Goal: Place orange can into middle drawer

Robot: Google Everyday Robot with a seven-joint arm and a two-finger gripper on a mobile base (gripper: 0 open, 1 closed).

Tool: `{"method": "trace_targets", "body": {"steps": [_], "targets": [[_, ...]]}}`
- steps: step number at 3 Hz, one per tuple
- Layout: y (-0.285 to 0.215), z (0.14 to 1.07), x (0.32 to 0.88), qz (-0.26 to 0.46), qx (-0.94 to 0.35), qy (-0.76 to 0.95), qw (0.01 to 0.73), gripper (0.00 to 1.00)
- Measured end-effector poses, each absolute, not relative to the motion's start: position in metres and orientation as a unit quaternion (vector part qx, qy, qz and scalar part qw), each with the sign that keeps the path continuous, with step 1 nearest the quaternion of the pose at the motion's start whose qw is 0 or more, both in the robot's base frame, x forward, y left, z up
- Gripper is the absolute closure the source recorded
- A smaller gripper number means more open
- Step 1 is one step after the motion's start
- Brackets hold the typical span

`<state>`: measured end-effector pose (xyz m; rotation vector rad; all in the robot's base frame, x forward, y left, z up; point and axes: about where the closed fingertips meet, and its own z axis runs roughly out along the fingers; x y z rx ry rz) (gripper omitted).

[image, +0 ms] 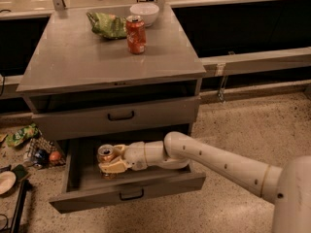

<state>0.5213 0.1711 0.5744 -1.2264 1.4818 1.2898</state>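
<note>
I will let go of the orange can on the open middle drawer's bottom (103, 170) with my gripper, toward the side opposite my arm.
The middle drawer (126, 192) of the grey cabinet is pulled open below the closed drawer (116, 116) above it. The orange can (106, 154), dull brown-gold with a silver top, is held upright over the open drawer near its left half. My gripper (111, 160) reaches into the drawer from the right on a white arm, and its cream fingers (112, 167) are closed around the can's body. The can's lower part is hidden behind the fingers.
A brighter red-orange can (136, 34), a green chip bag (107, 24) and a white bowl (144, 12) stand on the cabinet top (73, 62). Loose packets and items lie on the floor at the left (29, 144). Open floor lies to the right.
</note>
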Motion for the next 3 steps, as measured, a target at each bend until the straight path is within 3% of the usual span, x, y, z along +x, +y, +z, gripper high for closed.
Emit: {"method": "trace_targets", "body": {"steps": [3], "targets": [[0.222, 0.491, 0.559, 0.504, -0.553, 0.54, 0.385, 1.0]]}}
